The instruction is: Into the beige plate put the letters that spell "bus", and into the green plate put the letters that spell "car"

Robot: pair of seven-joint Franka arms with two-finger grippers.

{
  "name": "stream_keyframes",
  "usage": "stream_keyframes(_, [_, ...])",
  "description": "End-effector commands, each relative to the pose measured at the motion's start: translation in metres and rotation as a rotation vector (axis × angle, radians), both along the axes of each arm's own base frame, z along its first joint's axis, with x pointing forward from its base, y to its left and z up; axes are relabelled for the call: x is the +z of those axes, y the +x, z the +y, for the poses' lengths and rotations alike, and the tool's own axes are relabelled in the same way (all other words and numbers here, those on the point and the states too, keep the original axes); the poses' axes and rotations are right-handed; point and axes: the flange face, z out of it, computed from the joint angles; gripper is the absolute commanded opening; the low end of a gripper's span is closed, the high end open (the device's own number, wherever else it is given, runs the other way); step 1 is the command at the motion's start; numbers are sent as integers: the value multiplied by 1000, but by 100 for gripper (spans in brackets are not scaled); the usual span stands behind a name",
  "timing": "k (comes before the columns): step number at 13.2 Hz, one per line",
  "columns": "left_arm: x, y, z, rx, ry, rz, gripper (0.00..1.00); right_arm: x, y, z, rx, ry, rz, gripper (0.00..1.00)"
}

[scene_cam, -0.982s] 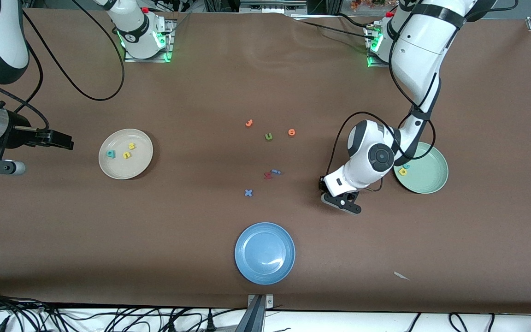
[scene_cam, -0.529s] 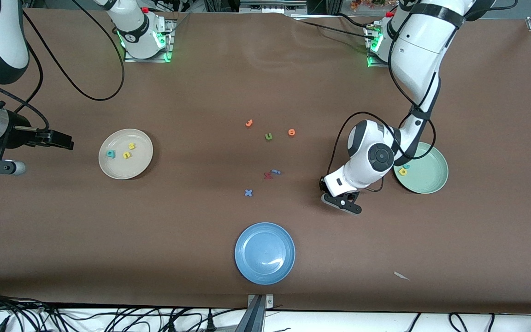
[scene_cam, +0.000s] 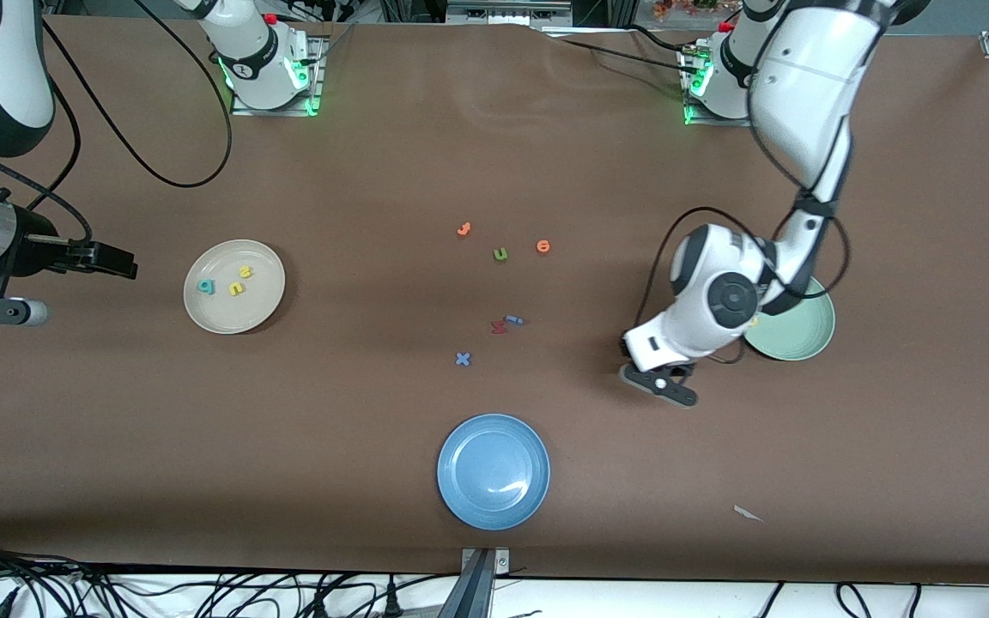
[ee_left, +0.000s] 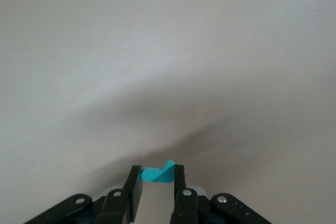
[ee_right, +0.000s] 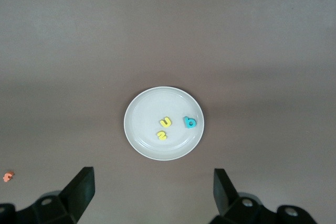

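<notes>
My left gripper will let go of the small teal hooked letter near the middle of the green plate [scene_cam: 788,313].
My left gripper [scene_cam: 662,384] hangs over bare table beside the green plate [scene_cam: 799,343], shut on a small teal hooked letter [ee_left: 157,174] pinched between its fingertips [ee_left: 157,177]. The left arm covers part of that plate and hides whatever lies in it. The beige plate [scene_cam: 228,313] toward the right arm's end holds the teal "b" [scene_cam: 205,287], yellow "u" [scene_cam: 245,271] and yellow "s" [scene_cam: 236,288]. My right gripper [scene_cam: 82,287] waits open and empty beside that plate. Its wrist view shows the beige plate [ee_right: 142,129] with "b" [ee_right: 189,123], "u" [ee_right: 165,123] and "s" [ee_right: 162,136].
Loose letters lie mid-table: two orange ones [scene_cam: 464,229] [scene_cam: 543,246], a green "u" [scene_cam: 500,254], a red one [scene_cam: 499,326], a small blue one [scene_cam: 513,320] and a blue "x" [scene_cam: 462,359]. A blue plate [scene_cam: 493,470] sits nearest the camera. A white scrap [scene_cam: 748,513] lies near the table's edge.
The left gripper tightened on the teal letter, then moved with it toward the green plate; its arm now covers the letters there. The right arm has not moved.
</notes>
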Motion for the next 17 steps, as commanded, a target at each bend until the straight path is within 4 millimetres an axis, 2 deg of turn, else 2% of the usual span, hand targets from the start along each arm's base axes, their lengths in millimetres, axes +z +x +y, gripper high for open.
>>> stream_keyframes(1, [36, -4, 70, -95, 22, 56, 13, 2, -3, 0, -5, 1, -9, 100])
stream_keyframes(5, [37, -44, 175, -147, 43, 115, 13, 2, -3, 0, -5, 1, -9, 100])
stream_keyframes(7, [39, -63, 218, -196, 87, 136, 15, 1, -4, 0, -5, 1, -6, 100])
stream_keyframes(9, [40, -73, 249, -212, 88, 145, 19, 1, -4, 0, -7, 1, -6, 100])
stream_keyframes(10, [37, -76, 254, -205, 88, 152, 24, 2, -4, 0, -5, 1, -7, 100])
stream_keyframes(12, [36, -76, 255, -192, 88, 155, 55, 2, -3, 0, -5, 1, -9, 100])
stream_keyframes(14, [37, -76, 257, -186, 87, 154, 100, 2, -3, 0, -7, 1, -9, 100])
stream_keyframes(17, [39, -81, 256, -175, 89, 145, 100, 2, -4, 0, -7, 1, -7, 100])
